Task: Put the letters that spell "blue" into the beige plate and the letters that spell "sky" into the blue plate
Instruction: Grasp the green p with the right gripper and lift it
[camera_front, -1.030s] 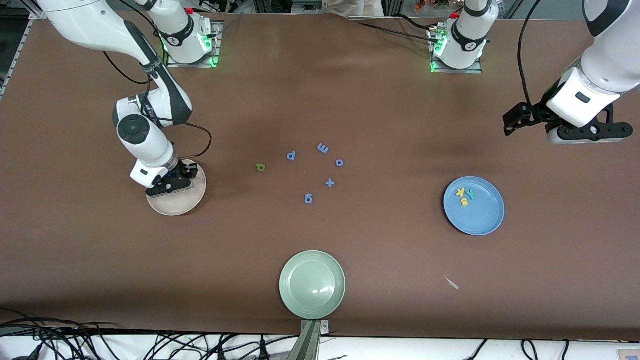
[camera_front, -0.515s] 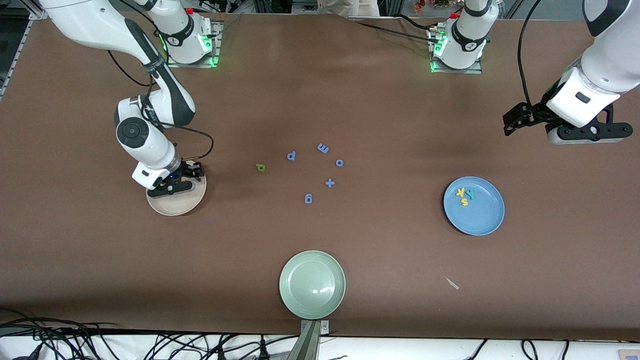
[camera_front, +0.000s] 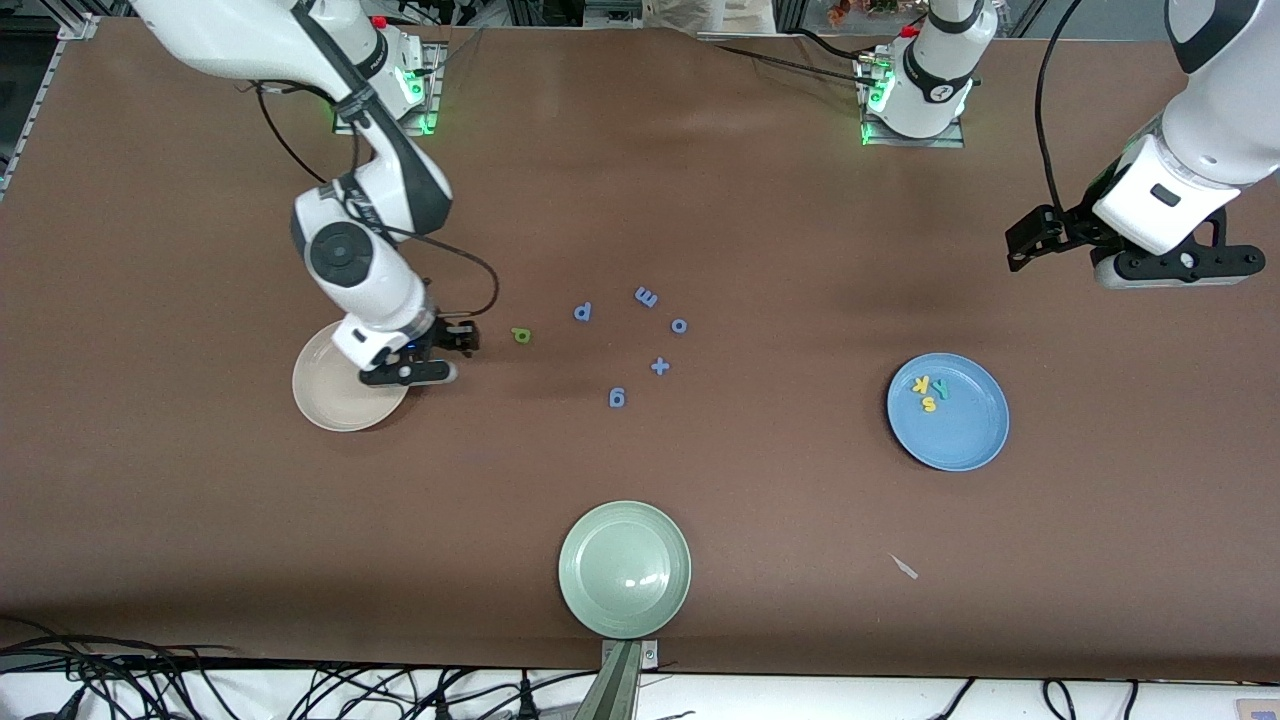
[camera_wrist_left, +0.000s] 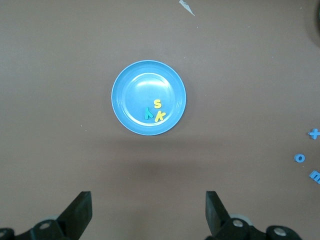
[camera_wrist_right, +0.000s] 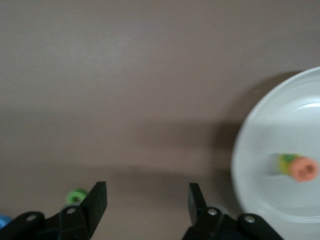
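I should next move my right gripper to the green "b" beside the beige plate and close on the letter's straight stem (camera_front: 519, 330).
My right gripper (camera_front: 408, 374) hangs open and empty over the edge of the beige plate (camera_front: 328, 402) that faces the green "b" (camera_front: 520, 335). In the right wrist view the beige plate (camera_wrist_right: 250, 145) holds an orange letter (camera_wrist_right: 304, 169) with a blurred yellow-green one (camera_wrist_right: 287, 162) touching it. The green "b" (camera_wrist_right: 76, 195) shows beside my right gripper (camera_wrist_right: 147, 200). The blue plate (camera_front: 960, 430) carries the yellow "s" (camera_wrist_left: 157, 104), yellow "k" (camera_wrist_left: 159, 116) and teal "y" (camera_wrist_left: 148, 113). My left gripper (camera_front: 1172, 266) waits open, high near the left arm's end of the table.
Several all-blue letters (camera_front: 647, 297) lie loose mid-table between the two plates. A pale green plate (camera_front: 624, 569) stands near the front edge. A small scrap (camera_front: 904, 567) lies nearer the front camera than the blue plate.
My right gripper opened over the beige plate, then swung off it toward the green "b". The left arm has not moved.
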